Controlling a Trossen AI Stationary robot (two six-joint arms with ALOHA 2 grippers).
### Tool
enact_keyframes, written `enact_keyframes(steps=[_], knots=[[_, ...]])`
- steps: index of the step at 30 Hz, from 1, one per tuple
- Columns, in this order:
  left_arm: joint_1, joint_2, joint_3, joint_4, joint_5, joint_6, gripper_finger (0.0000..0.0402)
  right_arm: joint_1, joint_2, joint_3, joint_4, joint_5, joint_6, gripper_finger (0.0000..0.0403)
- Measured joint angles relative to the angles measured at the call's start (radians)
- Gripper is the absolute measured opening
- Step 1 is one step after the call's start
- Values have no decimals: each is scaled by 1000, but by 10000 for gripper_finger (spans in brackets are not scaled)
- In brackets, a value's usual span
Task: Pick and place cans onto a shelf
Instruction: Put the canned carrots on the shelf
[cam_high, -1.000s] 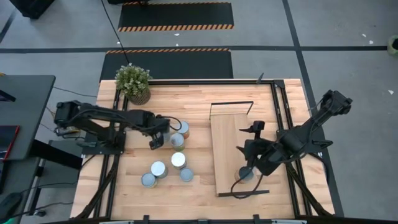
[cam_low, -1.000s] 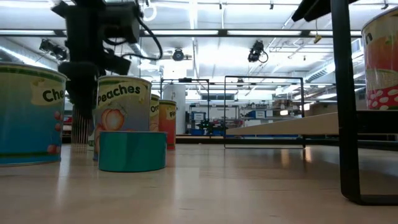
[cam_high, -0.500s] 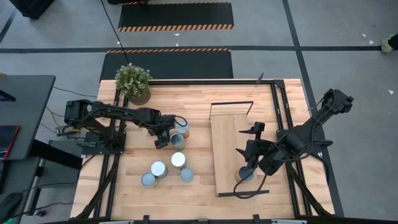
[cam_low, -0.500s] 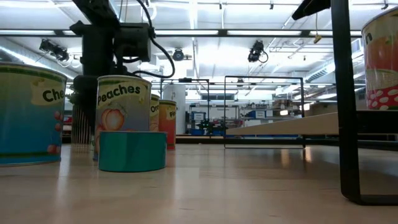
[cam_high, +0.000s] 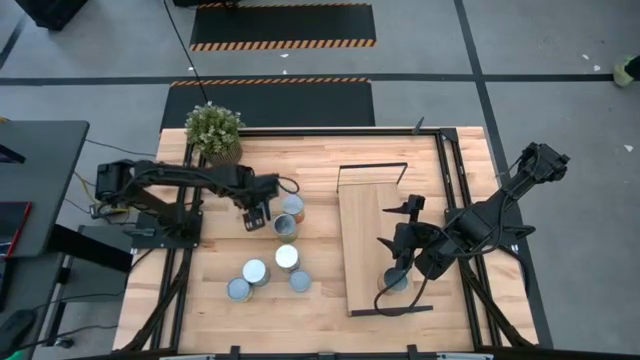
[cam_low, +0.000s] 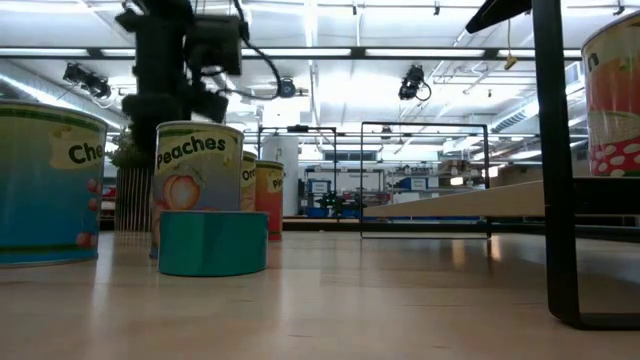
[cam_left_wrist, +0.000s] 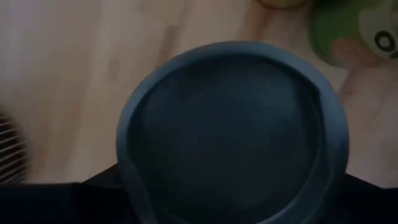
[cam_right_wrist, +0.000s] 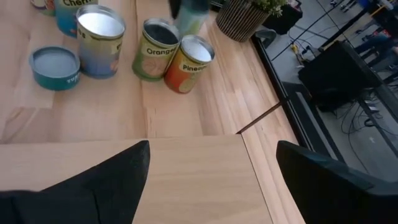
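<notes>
I should let go of the can with my left gripper on the shelf board (cam_high: 367, 286), next to the can standing near the board's front end.
My left gripper (cam_high: 256, 216) is shut on a can whose round blue-grey top (cam_left_wrist: 230, 124) fills the left wrist view. From above the gripper hides it. The same can shows blurred (cam_right_wrist: 189, 14) behind an orange-labelled can (cam_right_wrist: 155, 40) and a pineapple can (cam_right_wrist: 189, 56). Those two (cam_high: 291, 205) (cam_high: 284, 225) stand just right of the gripper. Several more cans (cam_high: 288, 257) stand nearer the front edge. My right gripper (cam_high: 400, 262) hangs open over the shelf (cam_high: 372, 225), beside a can (cam_high: 393, 281) standing on the board. My left gripper comes at the can from above, fingers pointing down, and the dark fingers (cam_left_wrist: 56, 202) stand on either side of its top rim (cam_left_wrist: 127, 155). The spot where the pads meet the wall lies outside the picture. Whether the can is clear of the table, I cannot tell.
A potted plant (cam_high: 215, 132) stands at the far left corner, behind the left arm. A flat teal tin (cam_low: 212, 243), a peaches can (cam_low: 198, 175) and a blue can (cam_low: 45, 185) stand near the front. The shelf's black end frames (cam_high: 372, 168) rise above the board.
My left gripper has shut around a can at the left of the far cluster. It then moved a little toward the table's far edge and rose slightly. The two neighbouring cans stayed where they were.
</notes>
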Motion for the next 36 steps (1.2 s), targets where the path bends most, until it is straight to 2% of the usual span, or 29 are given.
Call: enact_keyframes(steps=[5, 9, 11, 17, 22, 26, 31, 36], knots=[[15, 0, 181, -118, -114, 34, 261, -3, 0, 0, 6, 17, 1, 357], [15, 2, 290, -13, -165, 95, 257, -8, 0, 0, 9, 25, 3, 357], [14, 3, 318, 72, -140, 116, 257, -9, 0, 0, 9, 29, 3, 357], [-46, 33, 326, 269, 29, 100, 259, -12, -6, 0, -33, 21, -38, 357], [-165, 126, 326, 384, 96, 79, 259, -39, -48, 0, -105, 4, -15, 357], [-242, 195, 333, 487, 106, 43, 260, -47, -101, 0, -153, -1, 41, 357], [-324, 332, 461, 482, 101, 31, 260, -36, -151, 0, -200, -4, 115, 357], [-372, 510, 689, 400, 161, 72, 260, -33, -175, 0, -206, -44, 132, 357]])
